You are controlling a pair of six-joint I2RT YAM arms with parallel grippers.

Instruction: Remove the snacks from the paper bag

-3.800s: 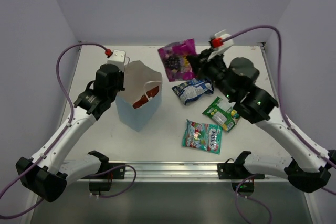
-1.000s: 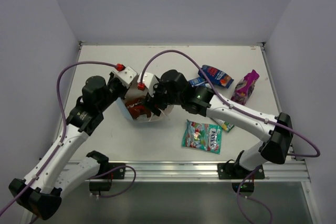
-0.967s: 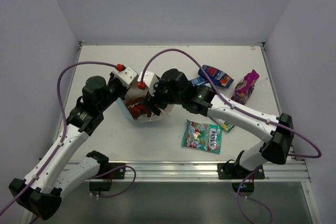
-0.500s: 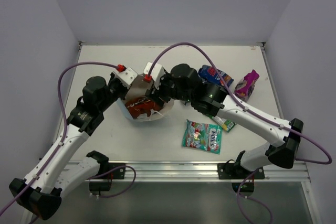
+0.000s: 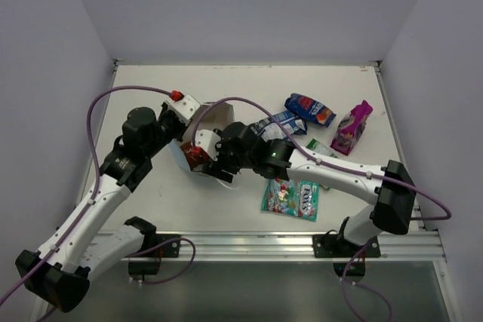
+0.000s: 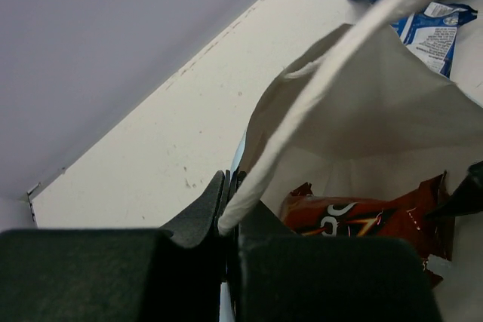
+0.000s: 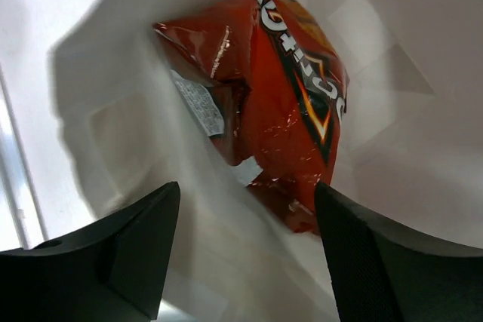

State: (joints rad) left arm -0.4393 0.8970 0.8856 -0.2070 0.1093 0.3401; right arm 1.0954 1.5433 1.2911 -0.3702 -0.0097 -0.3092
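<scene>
Next, I release the light-blue paper bag from my left gripper, upright on the white table (image 5: 181,156) close beside that arm. The bag is now held up by its handle.
The light-blue paper bag (image 5: 217,115) is held up by its handle, its white inside (image 7: 113,111) facing my right gripper. My left gripper (image 5: 184,122) is shut on the bag's rim and white loop handle (image 6: 332,88). Inside the bag lies a red-orange Doritos packet (image 7: 290,103), seen too in the left wrist view (image 6: 362,216). My right gripper (image 7: 249,258) is open inside the bag's mouth, just short of the packet, with nothing between its fingers. On the table lie snacks: dark blue with red (image 5: 309,109), blue-white (image 5: 275,124), magenta (image 5: 352,126), green-yellow (image 5: 321,150), teal (image 5: 290,195).
My right arm (image 5: 332,171) stretches across the table's middle, over the green-yellow packet. The table's back edge meets the wall (image 6: 113,50) behind the bag. A metal rail (image 5: 241,243) runs along the near edge.
My right gripper has swung down to the bag's mouth and reached inside toward the Doritos packet. The bag has shifted a little in my left gripper's hold.
</scene>
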